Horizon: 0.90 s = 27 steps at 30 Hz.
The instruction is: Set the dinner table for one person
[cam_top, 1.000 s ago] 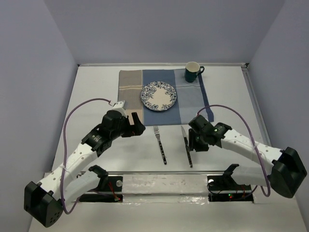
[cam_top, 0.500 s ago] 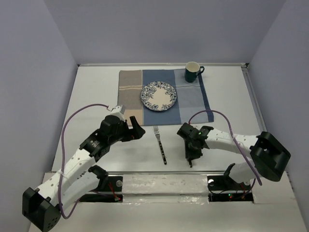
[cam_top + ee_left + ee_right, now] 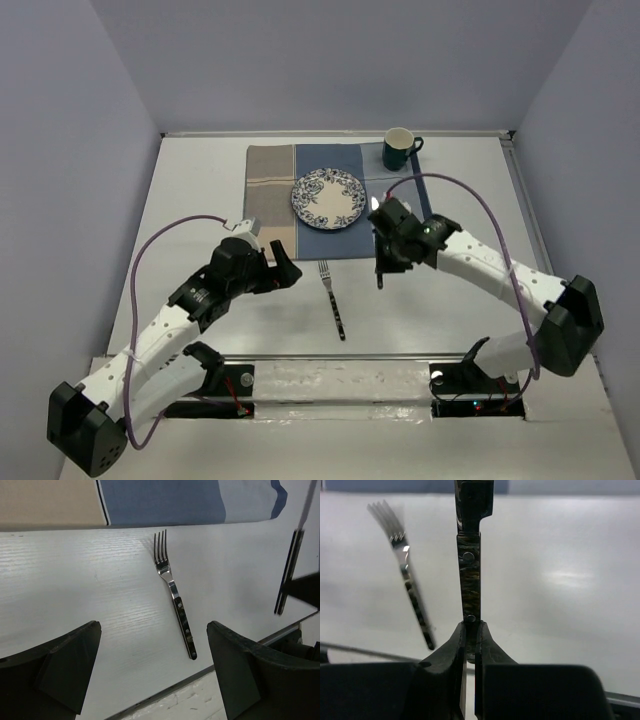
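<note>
The dark-handled knife, held off the table at the mat's edge, will be let go by my right gripper on the mat's grey stripe [image 3: 381, 204], close beside the blue-patterned plate.
The white dinner table [image 3: 200, 200] carries a striped mat [image 3: 398, 215] with a blue-patterned plate [image 3: 328, 198] and a green mug [image 3: 399, 149]. My right gripper [image 3: 385, 248] is shut on a dark-handled knife [image 3: 380, 274] and holds it off the table at the mat's near right edge. In the right wrist view the knife's handle [image 3: 470, 565] sits clamped between the fingers of the right gripper [image 3: 470, 630]. A fork [image 3: 332, 298] lies on the table in front of the mat. My left gripper [image 3: 284, 266] is open and empty, left of the fork [image 3: 175, 597].
In the left wrist view the left gripper [image 3: 152, 627] hovers over bare table [image 3: 75, 580], with the mat's edge [image 3: 160, 500] at the top and the held knife [image 3: 288, 572] at the right. The table's front edge runs just in front of the fork's handle.
My right gripper closed on the knife that lay on the table right of the fork, lifted it and carried it back toward the mat. The left arm barely moved.
</note>
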Motion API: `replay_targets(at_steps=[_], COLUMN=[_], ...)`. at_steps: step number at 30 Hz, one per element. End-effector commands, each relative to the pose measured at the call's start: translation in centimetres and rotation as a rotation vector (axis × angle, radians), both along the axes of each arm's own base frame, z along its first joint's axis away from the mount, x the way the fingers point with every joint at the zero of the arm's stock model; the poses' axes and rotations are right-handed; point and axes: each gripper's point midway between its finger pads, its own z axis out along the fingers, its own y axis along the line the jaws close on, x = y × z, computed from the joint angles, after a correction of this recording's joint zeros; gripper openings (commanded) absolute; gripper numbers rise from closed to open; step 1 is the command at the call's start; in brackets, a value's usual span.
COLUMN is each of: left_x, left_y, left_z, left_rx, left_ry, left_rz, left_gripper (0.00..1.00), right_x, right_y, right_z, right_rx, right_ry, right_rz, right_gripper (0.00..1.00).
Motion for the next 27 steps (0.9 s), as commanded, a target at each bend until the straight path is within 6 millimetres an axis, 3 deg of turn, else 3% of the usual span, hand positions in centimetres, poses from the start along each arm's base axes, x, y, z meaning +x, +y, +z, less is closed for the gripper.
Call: replay_targets(at_steps=[1,3,4,6,7,8,9,10,14,19,27], left_x=[0.4,0.4,0.5,0.5,0.5,0.6,0.6,0.6,0.5,0.1,-0.3], left_y=[-0.6,-0.7,-0.7,-0.9,-0.9,-0.8,-0.9,-1.0,-1.5,-1.9,-3.0], left_z=[0.3,-0.2,-0.3,-0.4,-0.5,-0.6,-0.7,-0.7,-1.3,-2.1,-2.8], left_rx=[-0.020,-0.015,-0.012,-0.014,-0.012,-0.009,-0.012,-0.012,-0.006,0.020,0.048], left_ry=[-0.010,0.011,0.015,0.023,0.027,0.028,0.035,0.039,0.067,0.103,0.139], left_rz=[0.001,0.006,0.013,0.017,0.023,0.030,0.036,0.034,0.032,0.036,0.018], left_gripper=[0.98,0.98,0.98,0.98,0.98,0.98,0.98,0.98,0.98,0.97,0.97], right_x=[10.9,15.0,17.4,19.6,20.9,22.3,23.2,24.2,26.0,26.0,26.5], right_y=[-2.3,-2.7,-2.3,-2.1,-2.4,-2.2,-2.5,-2.4,-3.0,-2.9,-3.2], right_z=[4.3,4.1,6.0,5.6,3.9,4.5,3.2,3.7,1.2,-2.6,-5.4], right_rx=[-0.079,-0.090,-0.086,-0.100,-0.119,-0.103,-0.092,-0.071,-0.058,-0.028,-0.003], right_ry=[-0.213,-0.214,-0.270,-0.269,-0.236,-0.262,-0.236,-0.250,-0.199,-0.105,-0.040], right_rz=[0.041,0.043,0.082,0.109,0.132,0.138,0.142,0.146,0.162,0.166,0.119], right_gripper=[0.00,0.00,0.00,0.00,0.00,0.00,0.00,0.00,0.00,0.00,0.00])
